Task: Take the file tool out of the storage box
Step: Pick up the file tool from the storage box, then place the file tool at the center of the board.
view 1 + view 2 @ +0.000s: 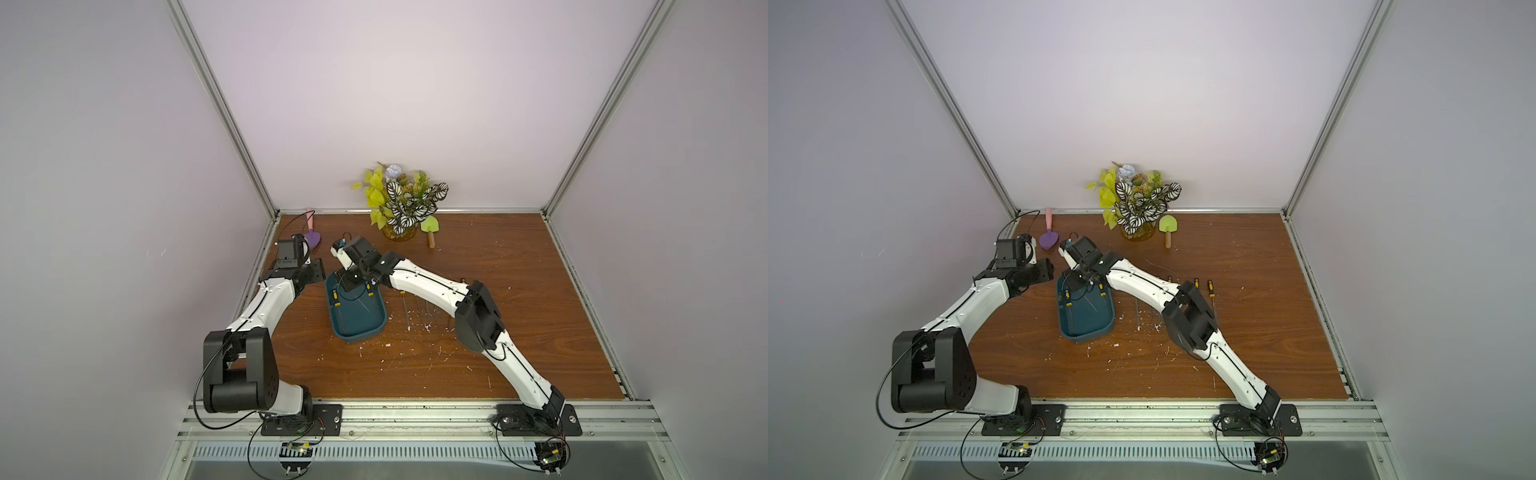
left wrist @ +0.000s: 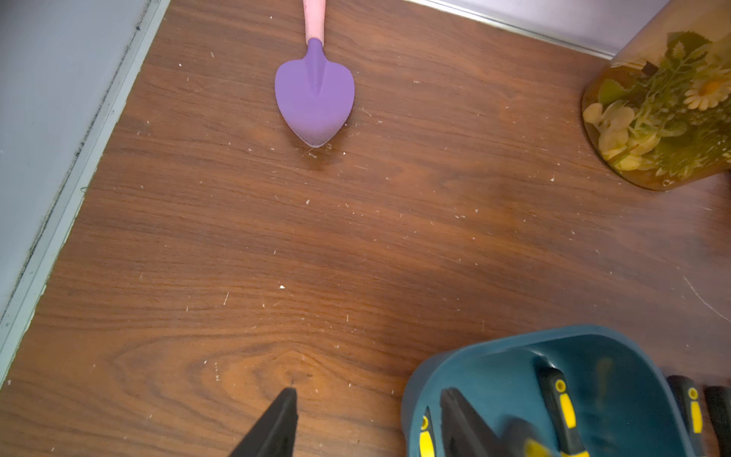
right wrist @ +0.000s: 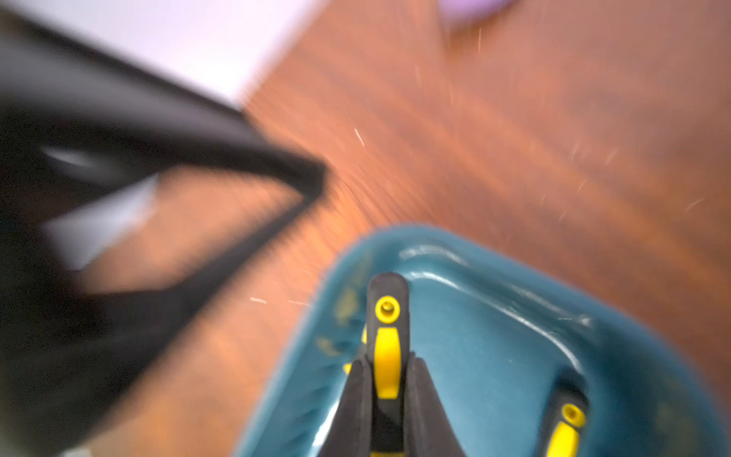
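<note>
The file tool will go down from my right gripper at the row's end (image 1: 494, 306) farthest from the storage box, beside the other files.
The dark teal storage box (image 1: 358, 337) sits on the wooden table between my two arms. Inside it, a file tool (image 3: 387, 316) with a black and yellow handle is pinched between the fingers of my right gripper (image 3: 387, 368), which is shut on the handle at the box's far end. Two more files (image 2: 559, 403) lie in the box. My left gripper (image 2: 368, 391) is open and hovers just left of the box's far left corner. In a top view the right gripper (image 1: 353, 284) hides the held handle.
Several files (image 1: 1210, 286) lie on the table right of the box, partly under my right arm. A purple trowel (image 2: 314, 99) lies near the back left corner. A potted plant (image 1: 401, 208) and a green trowel (image 1: 430, 228) stand at the back wall.
</note>
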{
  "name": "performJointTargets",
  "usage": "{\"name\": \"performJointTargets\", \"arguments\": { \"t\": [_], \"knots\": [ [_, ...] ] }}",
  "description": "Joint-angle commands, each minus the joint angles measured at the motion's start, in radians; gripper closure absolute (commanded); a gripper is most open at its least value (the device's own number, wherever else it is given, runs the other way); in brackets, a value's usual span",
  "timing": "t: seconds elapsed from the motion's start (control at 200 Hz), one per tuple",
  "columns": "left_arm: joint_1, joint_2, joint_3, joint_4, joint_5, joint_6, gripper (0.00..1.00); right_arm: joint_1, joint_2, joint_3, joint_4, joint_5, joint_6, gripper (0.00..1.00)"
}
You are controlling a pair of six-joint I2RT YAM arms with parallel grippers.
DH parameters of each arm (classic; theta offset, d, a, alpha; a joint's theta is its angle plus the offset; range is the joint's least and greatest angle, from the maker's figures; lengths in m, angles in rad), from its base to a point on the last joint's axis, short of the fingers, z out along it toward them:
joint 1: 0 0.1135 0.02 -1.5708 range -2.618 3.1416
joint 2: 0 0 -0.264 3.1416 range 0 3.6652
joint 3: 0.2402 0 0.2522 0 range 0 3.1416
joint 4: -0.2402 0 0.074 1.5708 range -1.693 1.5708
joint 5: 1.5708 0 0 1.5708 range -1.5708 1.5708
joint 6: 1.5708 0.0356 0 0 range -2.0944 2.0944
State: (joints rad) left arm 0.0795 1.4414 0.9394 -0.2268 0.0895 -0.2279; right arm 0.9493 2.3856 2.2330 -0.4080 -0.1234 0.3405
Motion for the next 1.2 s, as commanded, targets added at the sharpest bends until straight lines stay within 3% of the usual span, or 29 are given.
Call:
{"name": "performJointTargets", "arguments": {
  "t": [0.0, 0.195, 0.285, 0.465, 0.59, 0.831, 1.026, 1.196],
  "knots": [
    [0.016, -0.029, -0.008, 0.026, 0.013, 0.011, 0.4, -0.042, -0.218, -0.138, 0.212, -0.051, 0.084, 1.0],
    [0.015, -0.007, -0.011, 0.026, 0.066, 0.003, 0.4, -0.135, -0.531, -0.568, 0.296, 0.052, 0.109, 1.0],
    [0.015, 0.004, -0.007, 0.035, 0.089, -0.004, 0.4, -0.218, -0.641, -0.693, 0.181, 0.044, 0.093, 1.0],
    [0.016, 0.048, 0.021, 0.023, 0.144, -0.016, 0.4, -0.346, -0.832, -0.937, -0.05, 0.241, -0.049, 1.0],
    [0.016, 0.044, 0.018, 0.023, 0.148, -0.018, 0.4, -0.508, -0.91, -1.106, -0.071, 0.198, -0.11, 1.0],
    [0.016, 0.049, 0.016, 0.017, 0.133, -0.008, 0.4, -0.721, -0.887, -1.198, -0.033, 0.216, -0.234, 1.0],
    [0.016, 0.058, 0.021, 0.015, 0.125, -0.005, 0.4, -0.764, -0.816, -1.208, 0.035, 0.278, -0.278, 1.0],
    [0.016, 0.07, 0.024, 0.012, 0.13, -0.001, 0.4, -0.778, -0.785, -1.263, 0.182, 0.248, -0.249, 1.0]
  ]
}}
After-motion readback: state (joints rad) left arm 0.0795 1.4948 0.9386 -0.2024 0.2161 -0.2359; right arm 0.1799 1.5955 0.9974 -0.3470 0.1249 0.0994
